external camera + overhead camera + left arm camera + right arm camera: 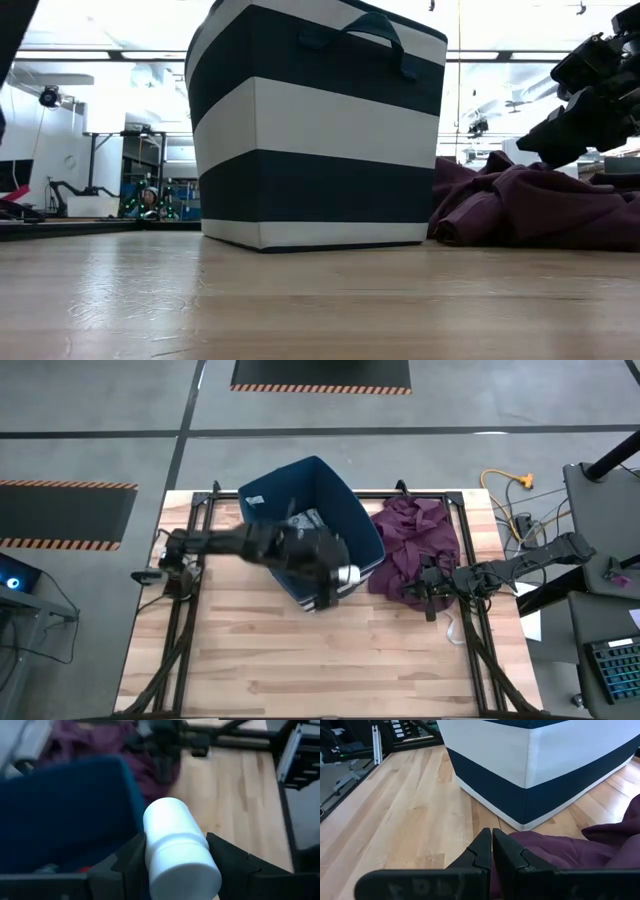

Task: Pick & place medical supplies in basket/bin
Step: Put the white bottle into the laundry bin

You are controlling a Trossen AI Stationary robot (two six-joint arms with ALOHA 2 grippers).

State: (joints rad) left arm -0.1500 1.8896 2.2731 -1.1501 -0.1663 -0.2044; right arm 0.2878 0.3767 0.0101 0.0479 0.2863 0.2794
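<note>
Next, my left gripper lets go of the white container inside the navy bin (pixel 315 543) (pixel 67 871), in the spot between the grey-white packet and the bit of red.
My left gripper (pixel 335 575) hangs over the near right corner of the navy bin (pixel 310 520) and is shut on a small white round container (pixel 177 850). The striped bin (pixel 320 130) stands on its base on the table. Inside it a grey-white packet (pixel 303 518) shows from above, and a bit of red (pixel 82 868) shows in the left wrist view. My right gripper (pixel 491 840) is shut and empty. It hovers over the near edge of the maroon cloth (pixel 415 545), right of the bin. My left gripper pinches the white container by its side wall (pixel 150 852), one finger (pixel 131 862) on each side. The fingers point toward the table's right, slanting down, and the container lies along them. It is lifted clear, above the bin's blue rim (pixel 65 805).
The maroon cloth (pixel 540 210) lies crumpled against the bin's right side. Bare wooden table (pixel 330 660) stretches across the near half. Black frame rails (pixel 185 610) run along both sides of the table. Cables and a desk (pixel 600 630) stand beyond the right edge.
</note>
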